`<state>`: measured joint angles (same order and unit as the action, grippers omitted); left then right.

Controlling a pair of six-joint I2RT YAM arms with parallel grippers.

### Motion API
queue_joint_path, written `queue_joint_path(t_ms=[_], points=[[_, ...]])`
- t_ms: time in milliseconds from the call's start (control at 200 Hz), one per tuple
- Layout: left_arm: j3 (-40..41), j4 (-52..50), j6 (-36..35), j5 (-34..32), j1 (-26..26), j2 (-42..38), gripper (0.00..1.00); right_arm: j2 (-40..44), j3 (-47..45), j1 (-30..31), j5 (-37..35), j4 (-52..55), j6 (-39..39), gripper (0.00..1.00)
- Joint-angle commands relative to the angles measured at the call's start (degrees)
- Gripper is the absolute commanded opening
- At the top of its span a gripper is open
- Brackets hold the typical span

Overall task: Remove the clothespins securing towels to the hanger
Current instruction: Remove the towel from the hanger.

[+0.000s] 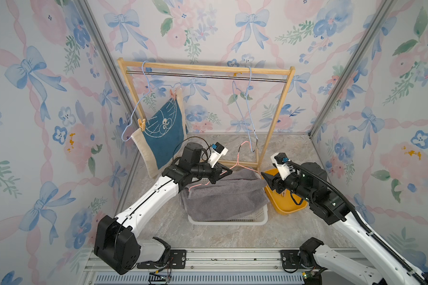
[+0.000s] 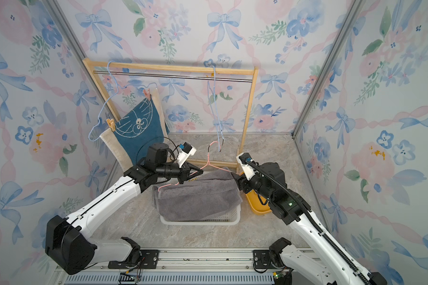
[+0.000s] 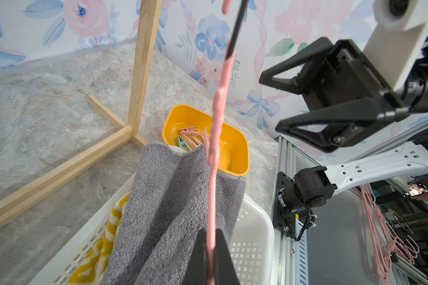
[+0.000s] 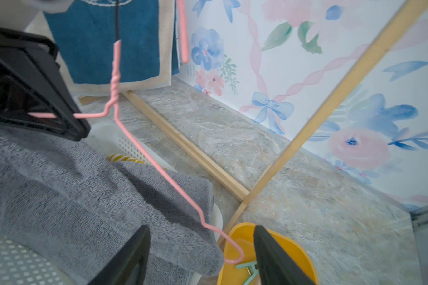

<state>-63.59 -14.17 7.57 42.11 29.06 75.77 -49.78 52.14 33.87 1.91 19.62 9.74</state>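
Observation:
Next, my right gripper needs to go to the grey towel's top fold (image 1: 230,183) (image 4: 107,182), just below my left gripper's fingers, and close there.
My left gripper (image 3: 210,237) is shut on the wire of a pink hanger (image 1: 236,160), held low over the white basket. A grey towel (image 1: 223,195) drapes from that hanger into the basket; I see no clothespins on it. My right gripper (image 4: 200,229) is open, with the towel's corner and the hanger's end between its fingers and nothing held. A dark blue towel (image 1: 166,133) hangs on a blue hanger on the rack, held by two peach clothespins (image 1: 173,95) (image 1: 141,124). Several pink clothespins (image 3: 190,135) and a green one (image 4: 247,267) lie in the yellow tub (image 1: 289,209).
The white basket (image 1: 227,219) also holds a yellow-striped towel (image 3: 101,246). The wooden rack (image 1: 208,67) stands behind, its foot bar next to the tub and basket. A bare blue hanger (image 1: 245,111) hangs at the rack's right end.

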Motion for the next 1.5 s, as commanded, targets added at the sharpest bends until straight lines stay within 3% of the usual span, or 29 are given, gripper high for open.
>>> queue_joint_path(t_ms=[0, 295, 490, 880, 1495], points=[[0.9, 1.8, -0.8, -0.7, -0.1, -2.2, 0.00, 0.1, -2.4, 3.6, 3.0, -4.1, 2.7, 0.70], [0.9, 1.7, -0.9, -0.9, -0.7, -1.9, 0.00, -3.5, -6.8, 12.7, 3.4, -10.4, 5.6, 0.71], [0.9, 1.8, -1.0, -1.0, -1.0, -1.8, 0.00, -7.1, -7.9, 15.6, 3.4, -14.3, 6.3, 0.70], [1.1, 1.8, -1.0, -1.0, -1.0, -2.1, 0.00, -13.6, -7.0, 17.4, 4.8, -18.0, 8.6, 0.66], [1.2, 1.8, -0.8, -1.2, -1.0, -2.6, 0.00, -22.3, -5.3, 17.5, 0.8, -24.0, 11.2, 0.55]])
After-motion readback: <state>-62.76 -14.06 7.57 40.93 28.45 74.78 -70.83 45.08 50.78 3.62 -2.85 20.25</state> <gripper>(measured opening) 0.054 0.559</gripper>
